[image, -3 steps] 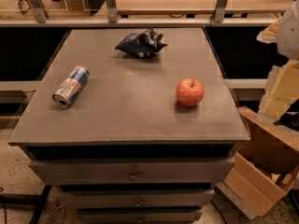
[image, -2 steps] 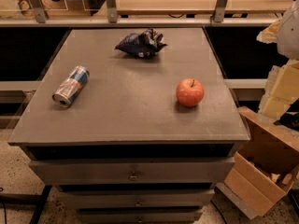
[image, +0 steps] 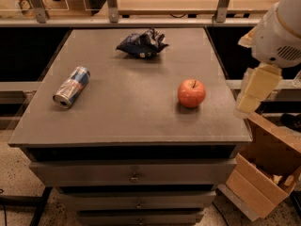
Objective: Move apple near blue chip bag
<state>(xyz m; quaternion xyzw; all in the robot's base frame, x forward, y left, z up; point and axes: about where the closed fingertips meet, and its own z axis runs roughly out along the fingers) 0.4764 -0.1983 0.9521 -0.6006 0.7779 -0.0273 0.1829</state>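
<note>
I will move my gripper to the red-orange apple next and close it on the apple's side (image: 198,94) that faces the white arm.
The red-orange apple (image: 191,92) sits upright on the grey cabinet top (image: 131,107), toward its right side. The crumpled dark blue chip bag (image: 141,44) lies near the far edge, left of centre and well apart from the apple. My gripper (image: 254,91) hangs off the table's right edge on the white arm (image: 280,32). It is right of the apple, at about its height in the view, and touches nothing.
A silver-blue-red drink can (image: 72,86) lies on its side at the left of the cabinet top. An open cardboard box (image: 265,173) stands on the floor at the lower right. Drawers (image: 134,173) are below the top, and a railing (image: 141,20) runs behind.
My arm and gripper have moved left, closer to the table's right edge. The apple, the bag and the can have not moved.
</note>
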